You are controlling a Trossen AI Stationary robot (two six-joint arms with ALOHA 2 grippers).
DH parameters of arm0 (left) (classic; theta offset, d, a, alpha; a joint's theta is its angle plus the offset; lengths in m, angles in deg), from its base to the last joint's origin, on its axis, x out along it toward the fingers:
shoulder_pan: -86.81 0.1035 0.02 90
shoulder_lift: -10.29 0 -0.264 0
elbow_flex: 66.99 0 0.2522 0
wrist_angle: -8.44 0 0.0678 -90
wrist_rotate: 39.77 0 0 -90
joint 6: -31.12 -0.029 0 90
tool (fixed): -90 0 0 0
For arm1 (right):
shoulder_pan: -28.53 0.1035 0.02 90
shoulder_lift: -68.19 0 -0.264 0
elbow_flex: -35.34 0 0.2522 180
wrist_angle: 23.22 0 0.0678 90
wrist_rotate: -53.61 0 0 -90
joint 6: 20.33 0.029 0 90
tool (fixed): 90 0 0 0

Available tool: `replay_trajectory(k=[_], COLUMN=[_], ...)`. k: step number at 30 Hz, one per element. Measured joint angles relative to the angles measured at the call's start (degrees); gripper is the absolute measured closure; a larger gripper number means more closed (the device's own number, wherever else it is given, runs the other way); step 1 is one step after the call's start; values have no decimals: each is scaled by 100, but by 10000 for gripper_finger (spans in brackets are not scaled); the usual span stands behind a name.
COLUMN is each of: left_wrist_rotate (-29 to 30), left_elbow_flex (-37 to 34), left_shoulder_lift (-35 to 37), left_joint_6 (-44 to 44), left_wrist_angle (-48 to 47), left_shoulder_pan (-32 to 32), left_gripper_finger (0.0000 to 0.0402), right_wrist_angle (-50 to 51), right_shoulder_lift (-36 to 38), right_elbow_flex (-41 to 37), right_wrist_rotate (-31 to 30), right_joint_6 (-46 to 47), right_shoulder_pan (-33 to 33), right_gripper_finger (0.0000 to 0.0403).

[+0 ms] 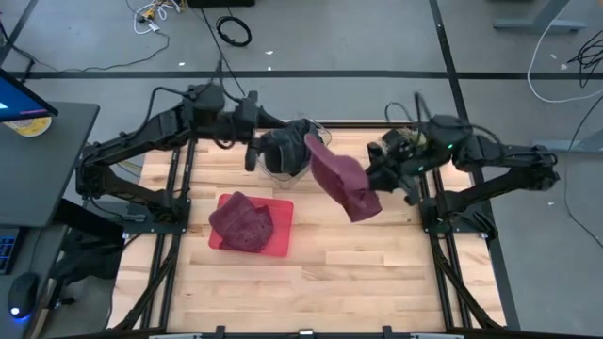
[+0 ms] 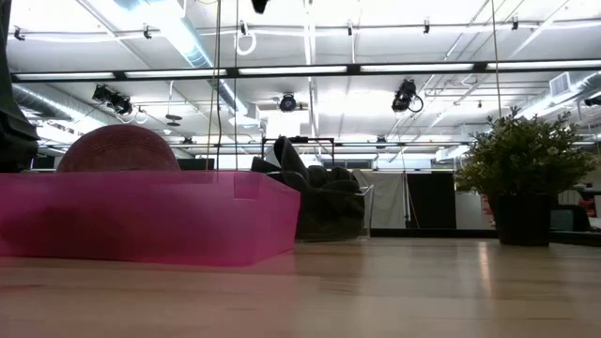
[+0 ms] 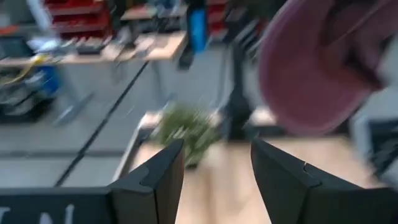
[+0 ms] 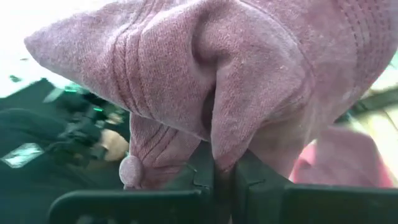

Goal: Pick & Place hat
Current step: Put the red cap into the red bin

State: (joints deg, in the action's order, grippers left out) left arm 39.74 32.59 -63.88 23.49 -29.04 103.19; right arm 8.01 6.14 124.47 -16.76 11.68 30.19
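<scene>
The visor's front edge point(image 1: 314, 146) point(image 3: 275, 81) on the maroon cap that my right gripper holds is the next place my left gripper needs to go to and close.
My right gripper point(image 1: 375, 179) is shut on a maroon cap point(image 1: 344, 182) and holds it in the air over the table's far middle. The cap fills the right wrist view point(image 4: 205, 81), its top button point(image 4: 129, 169) showing. A second maroon cap point(image 1: 241, 222) lies in the pink tray point(image 1: 281, 226); in the low view its crown point(image 2: 117, 148) rises above the tray wall point(image 2: 150, 221). My left gripper point(image 3: 217, 177) is open and holds nothing, raised at the far left of centre point(image 1: 252, 151). The held cap point(image 3: 317, 62) is ahead of it. My right gripper pinches a bunched fold of the cap's crown cloth point(image 4: 227, 149) between its two shut fingers. The fingers come in about level from the table's right. The cap is lifted clear of the table and droops around and ahead of the fingers, slack and creased.
A dark heap in a clear container point(image 1: 285, 151) sits at the far middle next to my left gripper, and shows in the low view point(image 2: 319, 192). A potted plant point(image 2: 526, 178) stands at the far right. Bare wood point(image 1: 377, 273) lies near and right of the tray.
</scene>
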Motion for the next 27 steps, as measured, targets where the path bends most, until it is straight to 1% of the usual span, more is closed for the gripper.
replay_trajectory(k=[4, 6, 8, 12, 15, 21, 27], left_wrist_rotate=[-1195, -1834, -2204, -2330, -2339, -2333, -2534], left_elbow_flex=[0, 0, 2, 0, 0, 0, 0], left_shoulder_lift=[4, 4, 0, -13, -13, -15, -22], left_joint_6=[977, 1493, 1911, 2492, 2772, 2882, 3124], left_wrist_angle=[729, 1182, 1516, 1888, 2077, 2226, 2226], left_shoulder_pan=[242, 351, 409, 409, 407, 359, 340], left_gripper_finger=[213, 213, 213, 213, 213, 213, 213], right_wrist_angle=[-610, -796, -915, -1254, -1746, -2727, -2934], right_shoulder_lift=[20, 1, -48, -235, -471, -975, -1202], right_elbow_flex=[0, 0, 4, 4, 4, 4, 4], right_wrist_rotate=[626, 806, 984, 1379, 1648, 2240, 2416], right_joint_6=[-73, -115, -176, -281, -376, -227, -151], right_shoulder_pan=[-259, -363, -462, -635, -740, -842, -921], right_gripper_finger=[391, 391, 391, 392, 392, 392, 392])
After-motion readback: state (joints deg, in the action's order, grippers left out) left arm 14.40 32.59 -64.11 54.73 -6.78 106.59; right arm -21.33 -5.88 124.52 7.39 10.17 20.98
